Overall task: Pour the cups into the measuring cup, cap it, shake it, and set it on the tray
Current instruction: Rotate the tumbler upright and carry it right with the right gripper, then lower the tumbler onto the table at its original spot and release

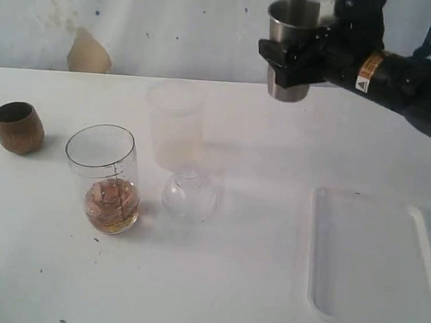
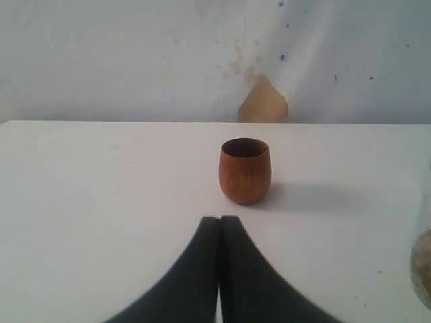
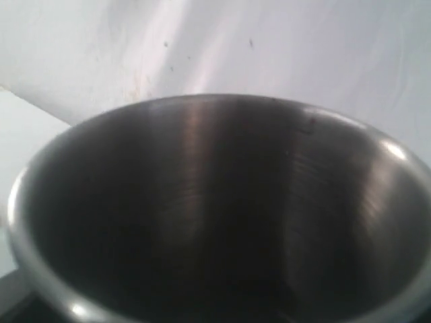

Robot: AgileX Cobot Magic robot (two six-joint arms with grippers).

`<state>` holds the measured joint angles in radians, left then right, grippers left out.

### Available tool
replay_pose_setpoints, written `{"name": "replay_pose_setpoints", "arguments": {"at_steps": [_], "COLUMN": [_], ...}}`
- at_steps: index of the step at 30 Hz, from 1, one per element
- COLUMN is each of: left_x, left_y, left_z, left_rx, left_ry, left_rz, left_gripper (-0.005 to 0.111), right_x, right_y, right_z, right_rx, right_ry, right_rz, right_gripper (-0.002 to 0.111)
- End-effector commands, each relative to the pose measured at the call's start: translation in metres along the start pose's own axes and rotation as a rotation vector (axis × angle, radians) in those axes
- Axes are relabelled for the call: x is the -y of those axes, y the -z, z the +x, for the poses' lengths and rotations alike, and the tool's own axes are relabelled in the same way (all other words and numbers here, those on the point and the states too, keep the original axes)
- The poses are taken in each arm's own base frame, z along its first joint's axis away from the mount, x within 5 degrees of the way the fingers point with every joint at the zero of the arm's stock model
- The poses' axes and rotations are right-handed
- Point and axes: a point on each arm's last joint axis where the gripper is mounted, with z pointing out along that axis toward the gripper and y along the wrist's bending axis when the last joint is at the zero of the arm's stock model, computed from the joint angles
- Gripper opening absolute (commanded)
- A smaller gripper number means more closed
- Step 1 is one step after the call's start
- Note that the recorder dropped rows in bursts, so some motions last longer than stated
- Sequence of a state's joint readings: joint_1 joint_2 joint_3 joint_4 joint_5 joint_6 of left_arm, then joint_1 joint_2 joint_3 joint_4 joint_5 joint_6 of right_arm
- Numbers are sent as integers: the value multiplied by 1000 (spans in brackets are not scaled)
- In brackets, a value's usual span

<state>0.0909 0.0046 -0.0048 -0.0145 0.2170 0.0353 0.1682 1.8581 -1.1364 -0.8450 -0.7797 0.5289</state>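
I should use my right gripper to set the steel tumbler down on the table (image 1: 276, 168) between the frosted cup and the back corner of the tray.
My right gripper (image 1: 290, 62) is shut on the steel tumbler (image 1: 291, 48) and holds it upright in the air, well above the table's back right. The tumbler's dark inside (image 3: 215, 215) fills the right wrist view and hides the jaws. The brown wooden cup (image 1: 18, 127) stands at the far left. In the left wrist view this brown cup (image 2: 245, 170) is a short way beyond my left gripper (image 2: 220, 219), whose fingers are pressed together with nothing between them. The clear measuring cup (image 1: 109, 178) stands left of centre with brownish contents at its bottom. The white tray (image 1: 375, 265) lies at the front right.
A frosted translucent cup (image 1: 175, 125) stands behind and right of the measuring cup. A small clear rounded piece (image 1: 188, 196) sits just in front of it. A pale wall with a tan patch (image 1: 88, 53) runs behind the white table (image 1: 214, 280).
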Motion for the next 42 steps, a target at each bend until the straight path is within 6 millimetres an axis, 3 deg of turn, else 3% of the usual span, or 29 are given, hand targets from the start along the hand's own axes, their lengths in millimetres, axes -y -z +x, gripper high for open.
{"name": "replay_pose_setpoints", "arguments": {"at_steps": [1,8,15,21,28,36,39,42], "left_x": [1,1,1,1,1,1,1,1], "left_y": [0,0,0,0,0,0,0,0], "left_z": [1,1,1,1,1,1,1,1], "left_rx": [8,8,8,8,8,8,8,8], "left_ry": [15,15,15,15,15,15,15,15], "left_rz": [8,8,8,8,8,8,8,8], "left_gripper": [0,0,0,0,0,0,0,0], "right_x": [6,1,5,5,0,0,0,0], "right_y": [2,-11,-15,-15,-16,-16,-16,-16], "right_z": [31,82,124,130,154,155,155,155], "right_rx": [-29,33,30,-6,-34,-24,-29,-29], "right_ry": [-12,-70,-99,-61,-84,-79,-79,-79], "right_rz": [0,-59,23,25,11,7,8,7], "right_gripper": [0,0,0,0,0,1,12,47]}}
